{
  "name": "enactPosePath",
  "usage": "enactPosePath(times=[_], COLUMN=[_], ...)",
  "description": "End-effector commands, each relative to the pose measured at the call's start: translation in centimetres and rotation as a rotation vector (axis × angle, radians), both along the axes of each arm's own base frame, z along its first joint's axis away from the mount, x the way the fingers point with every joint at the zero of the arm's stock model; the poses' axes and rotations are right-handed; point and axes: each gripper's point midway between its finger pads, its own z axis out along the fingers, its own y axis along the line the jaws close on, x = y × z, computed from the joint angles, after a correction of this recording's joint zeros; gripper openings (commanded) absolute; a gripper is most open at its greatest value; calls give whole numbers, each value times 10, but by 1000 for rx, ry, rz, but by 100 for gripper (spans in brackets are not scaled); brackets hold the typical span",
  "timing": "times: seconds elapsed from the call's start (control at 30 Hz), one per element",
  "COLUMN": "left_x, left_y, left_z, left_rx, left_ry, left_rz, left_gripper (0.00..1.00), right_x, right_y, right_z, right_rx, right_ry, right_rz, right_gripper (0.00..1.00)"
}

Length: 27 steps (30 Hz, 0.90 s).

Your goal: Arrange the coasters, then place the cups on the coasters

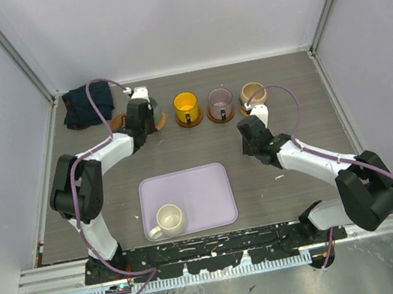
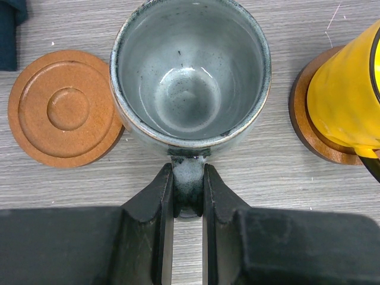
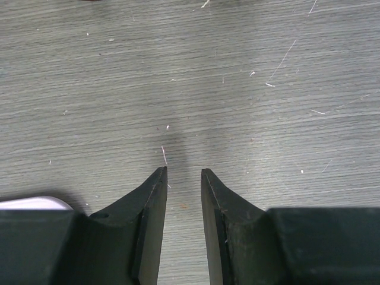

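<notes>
My left gripper will put the grey-green cup down on the brown coaster [image 1: 153, 115] [image 2: 193, 105] between the bare coaster and the yellow cup.
My left gripper [image 2: 189, 184] is shut on the handle of the grey-green cup [image 2: 190, 77], which stands upright at the back left. In the top view the gripper [image 1: 143, 118] covers that cup, and a brown coaster edge [image 1: 161, 120] peeks out beside it. A bare coaster [image 2: 62, 107] lies just left of the cup. The yellow cup [image 1: 186, 105], mauve cup [image 1: 220, 101] and tan cup [image 1: 252, 92] each sit on a coaster in the back row. A cream cup [image 1: 169, 219] stands on the lavender tray [image 1: 204, 187]. My right gripper [image 3: 184, 172] hovers open over bare table, below the tan cup [image 1: 253, 133].
A dark blue cloth [image 1: 88, 105] lies bunched in the back left corner, close to the bare coaster. The yellow cup [image 2: 347, 101] and its coaster [image 2: 303, 119] stand close on the right of the held cup. White walls enclose the table.
</notes>
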Motion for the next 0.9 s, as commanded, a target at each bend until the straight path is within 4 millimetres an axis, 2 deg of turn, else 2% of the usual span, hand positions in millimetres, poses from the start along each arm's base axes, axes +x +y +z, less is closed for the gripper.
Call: enactPosePath(times=[0.0,0.87], left_x=[36,25], left_y=[-6,-7], left_z=[62,60], left_rx=[-91,-104], left_ry=[-218,-203], left_rz=[48,52], left_gripper=[0,0], right_x=[17,17], right_y=[10,16], right_z=[23,21], right_rx=[52,83], right_ry=[-72,-64], right_rz=[-8,7], right_gripper=[35,35])
